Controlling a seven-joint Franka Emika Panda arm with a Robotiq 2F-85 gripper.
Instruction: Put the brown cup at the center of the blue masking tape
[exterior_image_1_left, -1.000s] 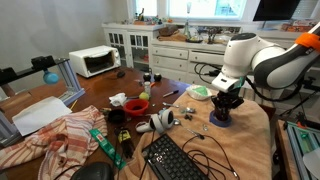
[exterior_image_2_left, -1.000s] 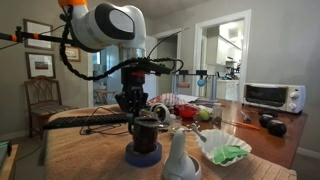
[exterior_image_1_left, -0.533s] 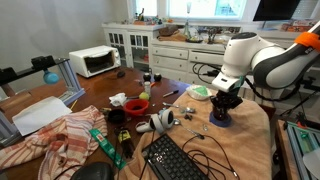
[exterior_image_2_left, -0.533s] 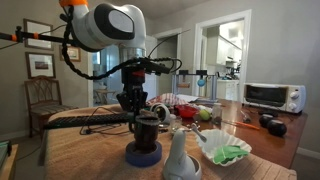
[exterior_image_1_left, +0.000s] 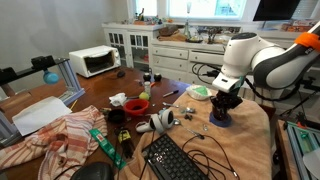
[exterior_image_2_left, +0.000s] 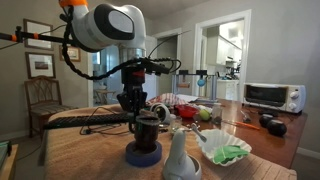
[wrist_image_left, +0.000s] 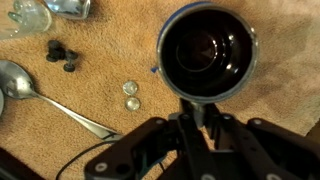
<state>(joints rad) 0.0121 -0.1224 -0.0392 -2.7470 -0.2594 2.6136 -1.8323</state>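
The robot's gripper needs to release the brown cup inside the blue masking tape on the tan mat (exterior_image_1_left: 220, 115) (wrist_image_left: 212, 46), close to the glass beads.
The brown cup (exterior_image_2_left: 146, 132) is held upright just above the blue masking tape (exterior_image_2_left: 143, 156) on the tan mat. Both also show in an exterior view, the cup (exterior_image_1_left: 221, 113) over the tape ring (exterior_image_1_left: 220, 122). In the wrist view I look straight down into the cup (wrist_image_left: 205, 50); its handle points toward my gripper (wrist_image_left: 205, 118). The fingers sit close together on either side of the handle and appear shut on it. In both exterior views the gripper (exterior_image_2_left: 128, 104) hangs just above and beside the cup.
A red bowl (exterior_image_1_left: 136, 104), a white paper coffee filter with a green item in it, a keyboard (exterior_image_1_left: 175, 160) and cables lie on the table. A toaster oven (exterior_image_1_left: 95, 61) stands far off. A spoon (wrist_image_left: 40, 95) and small glass beads (wrist_image_left: 131, 95) lie near the cup.
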